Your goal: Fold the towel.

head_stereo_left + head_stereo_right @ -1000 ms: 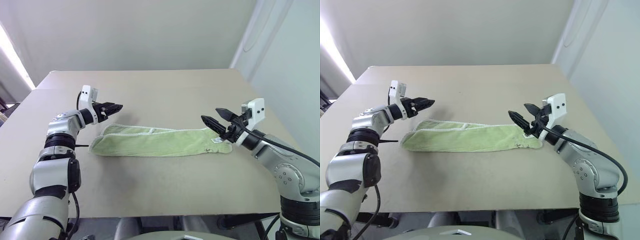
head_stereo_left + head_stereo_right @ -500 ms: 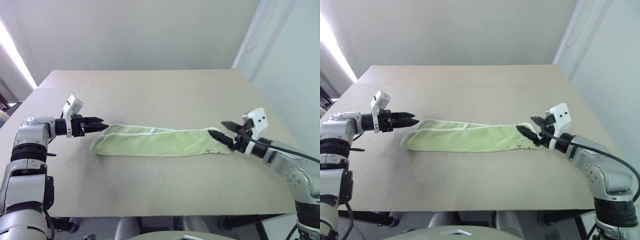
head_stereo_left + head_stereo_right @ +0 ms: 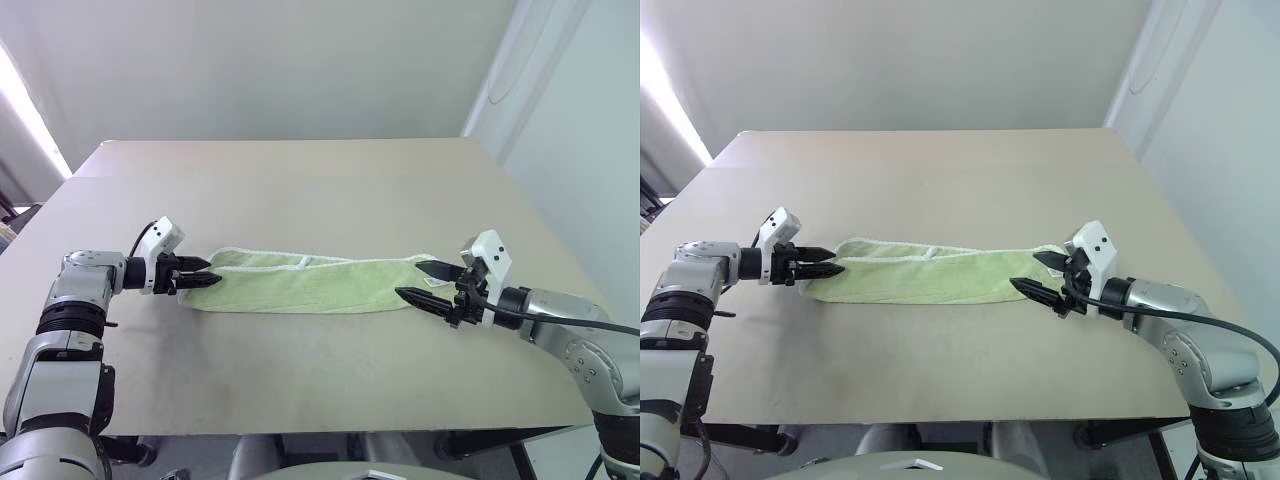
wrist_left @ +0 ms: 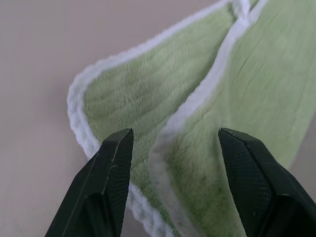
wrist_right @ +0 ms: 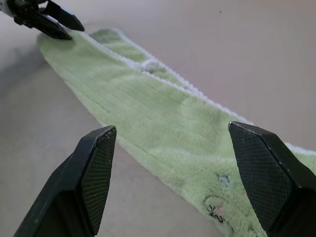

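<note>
The top layer of the towel slants away from the bottom layer's far hem, so the left gripper should pinch the top layer's corner (image 4: 167, 144) before both grippers lift it.
The towel (image 3: 310, 285) is a long light-green strip, folded lengthwise, with a paler hem, and lies flat across the middle of the table. My left gripper (image 3: 205, 275) stands open and low at the towel's left end, its fingertips straddling the folded corner (image 4: 123, 98) without pinching it. My right gripper (image 3: 408, 279) is open at the right end, one finger at the far edge and one at the near edge. In the right wrist view the towel (image 5: 148, 103) stretches away between the fingertips toward the left gripper (image 5: 49, 19). Nothing is held.
The beige table (image 3: 300, 190) carries the towel alone, with bare surface behind and in front of it. Its front edge runs close below the arms and its right edge lies past my right arm. A pale wall stands behind.
Both arms have come down and drawn back toward the towel's ends. The left gripper swung from above the left end to table height. The right gripper sank to the right end. Both stayed open.
</note>
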